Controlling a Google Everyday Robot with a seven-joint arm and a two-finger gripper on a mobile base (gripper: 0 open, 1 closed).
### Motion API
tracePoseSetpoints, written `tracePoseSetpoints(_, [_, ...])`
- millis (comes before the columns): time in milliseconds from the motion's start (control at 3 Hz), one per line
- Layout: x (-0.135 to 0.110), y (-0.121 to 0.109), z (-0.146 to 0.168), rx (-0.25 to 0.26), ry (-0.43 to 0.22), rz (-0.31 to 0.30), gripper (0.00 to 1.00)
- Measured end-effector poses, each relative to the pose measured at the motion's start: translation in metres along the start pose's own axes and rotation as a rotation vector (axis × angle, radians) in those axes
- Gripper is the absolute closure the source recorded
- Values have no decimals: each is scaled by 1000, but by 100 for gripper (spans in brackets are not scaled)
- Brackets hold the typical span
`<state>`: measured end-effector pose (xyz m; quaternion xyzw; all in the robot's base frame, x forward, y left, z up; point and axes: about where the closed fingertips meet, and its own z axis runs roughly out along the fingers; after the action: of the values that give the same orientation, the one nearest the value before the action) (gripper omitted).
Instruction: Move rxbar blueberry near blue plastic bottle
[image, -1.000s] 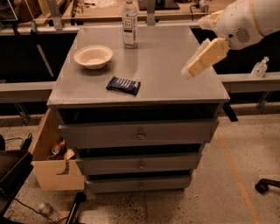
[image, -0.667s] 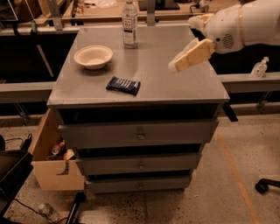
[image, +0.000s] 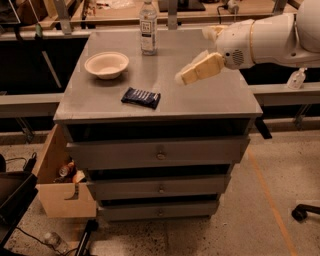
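Note:
Next, my gripper closes on the end of the rxbar blueberry (image: 151, 99) that is farther away from the white bowl.
The rxbar blueberry (image: 141, 97), a flat dark navy bar with pale markings, lies on the grey cabinet top (image: 210, 97) near its front edge, left of centre. The plastic bottle (image: 148, 27), clear with a white cap and white label, stands upright at the back of the top. My gripper (image: 186, 76) hangs above the top at centre right, to the right of the bar and apart from it, holding nothing. The white arm reaches in from the right.
A white bowl (image: 106, 64) sits at the left, behind the bar. The cabinet has three drawers (image: 160, 152) below. A cardboard box (image: 62, 187) stands on the floor at left. A small spray bottle (image: 296, 79) stands on the ledge at right.
My gripper has moved left and slightly down over the cabinet top, closer to the bar. The bar, bowl and bottle have not moved.

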<state>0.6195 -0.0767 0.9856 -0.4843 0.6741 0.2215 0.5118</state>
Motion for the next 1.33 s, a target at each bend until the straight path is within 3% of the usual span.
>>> tracePoseSetpoints(333, [5, 5, 18, -26, -14, 3, 0])
tracePoseSetpoints(1000, [45, 18, 110, -91, -21, 34, 0])
tracePoseSetpoints(1333, [59, 25, 135, -108, -31, 55, 0])
